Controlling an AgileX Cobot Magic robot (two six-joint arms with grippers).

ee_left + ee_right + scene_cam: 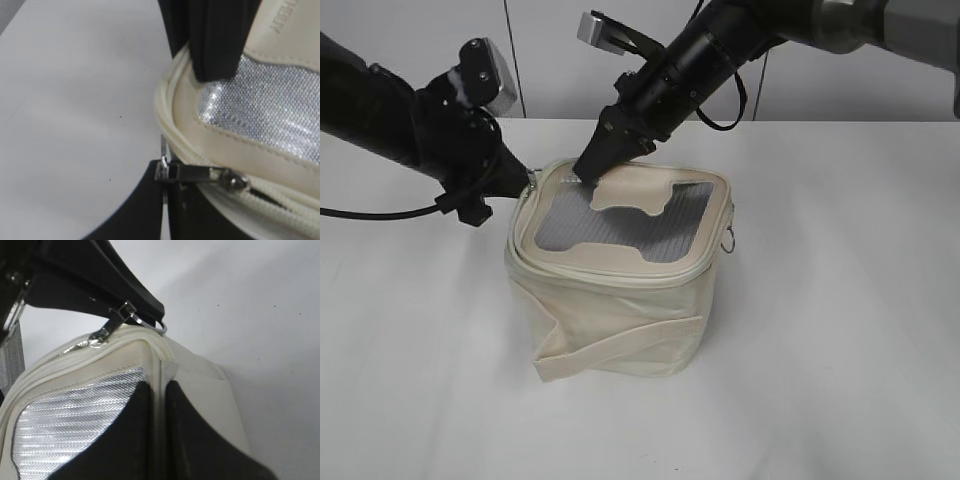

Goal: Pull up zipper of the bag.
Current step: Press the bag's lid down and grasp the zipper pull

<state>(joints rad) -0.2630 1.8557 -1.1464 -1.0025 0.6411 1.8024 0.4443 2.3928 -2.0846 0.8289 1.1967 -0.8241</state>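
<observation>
The metal pull lies across the left gripper's fingers at the lid's corner, so the robot's left gripper needs to open, back away, turn and take its ring (159, 328) in line.
The cream bag (620, 310) stands upright on the table, its grey ribbed lid panel (620, 225) facing up. The cream zipper (610, 272) runs round the lid rim. My left gripper (528, 186) is at the lid's back left corner, shut on the metal pull (192, 173) of a silver slider (231, 180). The pull's ring shows in the right wrist view (152, 326). My right gripper (588, 170) is shut on the lid rim (159, 365) just beside that corner. A second ring pull (728, 238) hangs at the bag's right side.
The flat cream strap (620, 348) wraps low round the bag's front. The white table (840, 330) extends on all sides of the bag. A black cable (370, 212) trails from the left arm at the left edge.
</observation>
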